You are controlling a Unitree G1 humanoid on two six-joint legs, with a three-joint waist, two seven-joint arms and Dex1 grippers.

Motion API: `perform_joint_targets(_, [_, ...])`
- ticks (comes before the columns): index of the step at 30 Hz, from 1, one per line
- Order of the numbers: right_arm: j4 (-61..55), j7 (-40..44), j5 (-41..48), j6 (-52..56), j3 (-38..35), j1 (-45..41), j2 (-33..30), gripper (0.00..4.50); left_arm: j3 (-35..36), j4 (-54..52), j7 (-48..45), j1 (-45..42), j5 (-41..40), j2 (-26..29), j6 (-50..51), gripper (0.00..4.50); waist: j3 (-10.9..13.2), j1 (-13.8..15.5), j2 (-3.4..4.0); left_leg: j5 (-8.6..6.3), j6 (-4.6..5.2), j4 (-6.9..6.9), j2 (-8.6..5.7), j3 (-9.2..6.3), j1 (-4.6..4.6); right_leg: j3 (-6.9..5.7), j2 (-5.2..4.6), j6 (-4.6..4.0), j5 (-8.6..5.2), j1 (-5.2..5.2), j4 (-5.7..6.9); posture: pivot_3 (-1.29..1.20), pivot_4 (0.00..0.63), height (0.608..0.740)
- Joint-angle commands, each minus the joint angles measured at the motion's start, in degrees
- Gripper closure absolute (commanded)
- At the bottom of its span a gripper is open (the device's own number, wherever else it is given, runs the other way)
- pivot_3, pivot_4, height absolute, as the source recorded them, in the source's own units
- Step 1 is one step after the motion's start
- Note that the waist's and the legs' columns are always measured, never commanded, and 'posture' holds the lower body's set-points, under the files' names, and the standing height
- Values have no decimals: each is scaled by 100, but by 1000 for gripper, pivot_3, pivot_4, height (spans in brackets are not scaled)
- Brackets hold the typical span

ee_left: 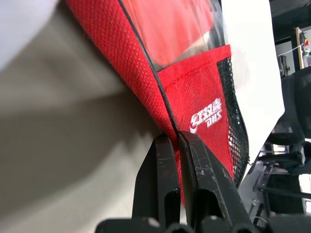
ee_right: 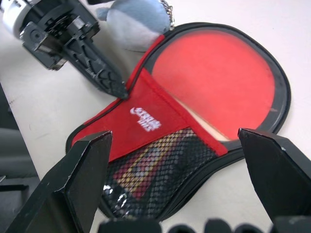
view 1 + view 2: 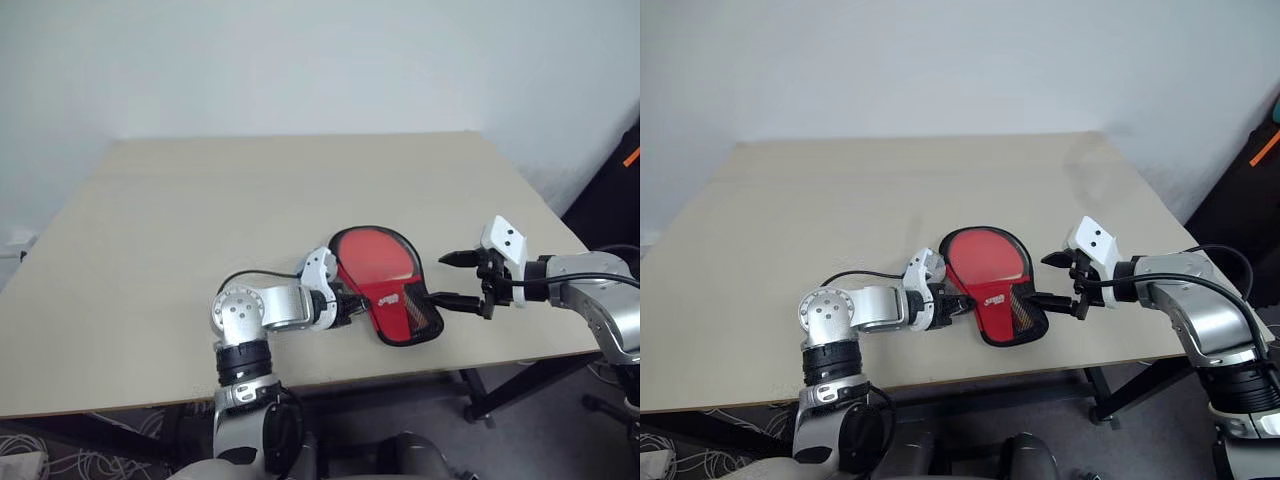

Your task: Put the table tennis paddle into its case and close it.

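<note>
My left gripper is holding the black case, which lies near the table's front edge, and will let it go on the table's front edge (image 3: 376,341), with the case's narrow mesh end sticking out past that edge.
The black case (image 3: 392,318) lies on the table near its front edge, clear side up. The table tennis paddle (image 2: 214,77) is inside it: the red face shows through the clear side, and a strip of pale handle (image 2: 204,124) runs under the red logo panel (image 1: 199,92). My left gripper (image 1: 176,138) is shut on the case's edge beside that panel, on the case's left side (image 3: 352,305). My right gripper (image 3: 440,279) stands open just right of the case's narrow mesh end, its fingers (image 2: 92,160) spread wide and touching nothing.
A small grey-blue lump (image 2: 138,22) sits against the case's round rim, behind my left gripper. The beige table (image 3: 200,200) stretches far back and left. Its front edge runs close below the case. Black stand legs (image 3: 500,390) stand off the table's right corner.
</note>
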Motion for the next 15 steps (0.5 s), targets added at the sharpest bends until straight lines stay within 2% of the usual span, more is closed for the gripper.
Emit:
perform_joint_targets(1, [-71,-3,27,-74,-84,-190,5,0,-290,-447,361,240,-895,110,42,4471,0,0,0,0,0,0,0,-1,0,1,-1,0,0,-1,1,0,0,706])
perform_joint_targets(5, [-46,-14,14,-96,-49,-209,28,0,-607,-618,828,651,-1857,448,42,4471,0,2,0,1,-3,0,2,-1,2,2,1,0,0,0,5,0,0,706])
perform_joint_targets(9, [-37,-26,2,-109,-9,-213,54,0,-998,-793,1330,1026,-3186,1011,-24,4471,0,2,0,3,-4,0,2,-3,6,2,1,-1,0,3,6,0,0,706])
perform_joint_targets(13, [-10,-8,-9,-125,-11,-207,52,0,-2068,-944,2107,1285,-5132,2208,-1067,4471,0,3,0,5,-7,0,2,-7,8,6,-1,-3,1,5,11,0,0,706])
perform_joint_targets(15, [-7,-13,-12,-127,-4,-205,61,0,-2497,-1123,2116,1385,-5594,2723,-1484,4471,-1,2,3,6,-9,0,3,-7,10,10,-7,-5,1,5,12,0,0,706])
